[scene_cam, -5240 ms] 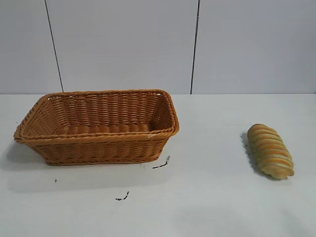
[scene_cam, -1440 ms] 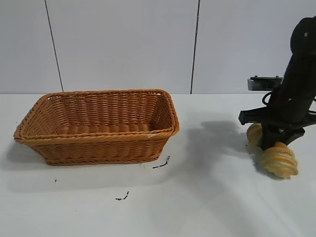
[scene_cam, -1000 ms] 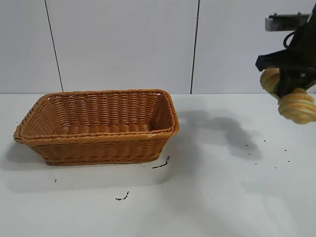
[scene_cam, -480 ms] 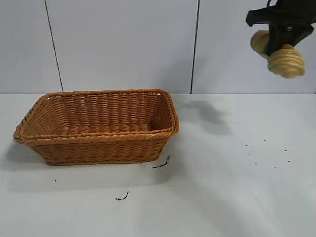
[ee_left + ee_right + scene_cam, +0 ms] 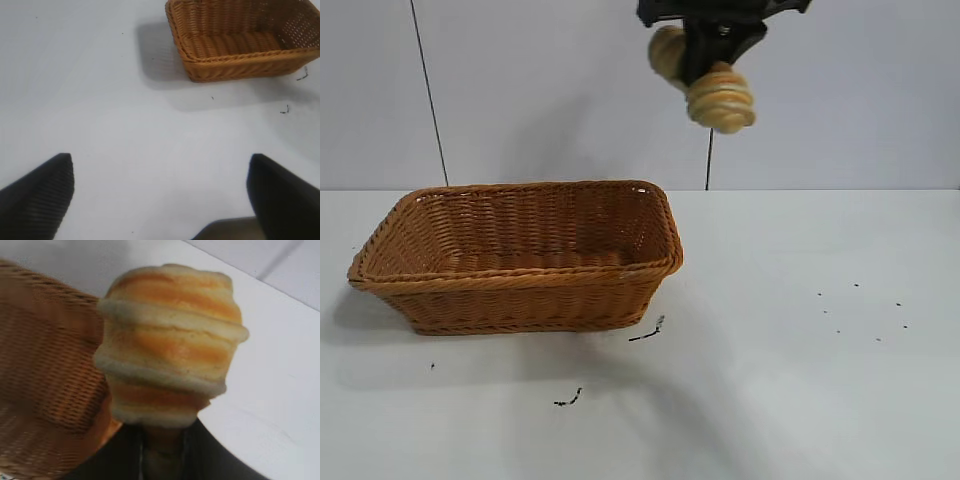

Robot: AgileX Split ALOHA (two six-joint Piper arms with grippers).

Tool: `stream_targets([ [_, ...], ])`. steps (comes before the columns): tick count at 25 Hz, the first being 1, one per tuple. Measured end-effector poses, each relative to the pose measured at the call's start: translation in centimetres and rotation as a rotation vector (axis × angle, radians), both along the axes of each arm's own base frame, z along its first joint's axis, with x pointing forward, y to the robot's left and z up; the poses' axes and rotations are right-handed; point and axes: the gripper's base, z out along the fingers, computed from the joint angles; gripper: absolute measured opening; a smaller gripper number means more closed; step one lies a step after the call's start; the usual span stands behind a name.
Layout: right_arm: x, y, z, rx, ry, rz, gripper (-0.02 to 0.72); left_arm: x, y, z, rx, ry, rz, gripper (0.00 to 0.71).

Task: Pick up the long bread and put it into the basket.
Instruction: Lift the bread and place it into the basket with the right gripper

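Note:
The robot's right gripper needs to release the long bread inside the basket, lengthwise (image 5: 489,264) just behind the basket's front rim. The bread now hangs high above the basket.
The long bread (image 5: 718,92), golden-tan with orange and pale ridges, hangs high in the air in my right gripper (image 5: 705,52), which is shut on its middle. It is above and slightly right of the basket's right end. The right wrist view shows the bread's end (image 5: 170,340) close up, with the basket (image 5: 45,370) to the left of it. The orange-brown wicker basket (image 5: 520,255) stands empty on the white table at the left. It also shows in the left wrist view (image 5: 240,40). My left gripper (image 5: 160,175) is open and empty, out of the exterior view, over bare table.
The white table (image 5: 800,380) carries small dark specks near the basket's front (image 5: 645,333) and several crumbs at the right (image 5: 860,310). A grey panelled wall stands behind.
My right gripper has carried the bread leftward at height, from the upper right to above the basket's right end. The basket has not moved.

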Motion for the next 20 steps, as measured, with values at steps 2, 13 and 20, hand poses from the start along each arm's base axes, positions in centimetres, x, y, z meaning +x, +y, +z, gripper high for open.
stream_targets([
  [2,-0.4,1.3,0.3,-0.006,-0.068,0.106,0.088,0.0,0.0,0.0,0.0,0.0,0.0,0.692],
  [13,0.1,5.2,-3.9,-0.262,-0.345,0.75,0.088,0.0,0.0,0.0,0.0,0.0,0.0,0.692],
  [20,1.6,6.7,-10.9,-0.236,-0.283,0.77,0.088,0.0,0.0,0.0,0.0,0.0,0.0,0.692],
])
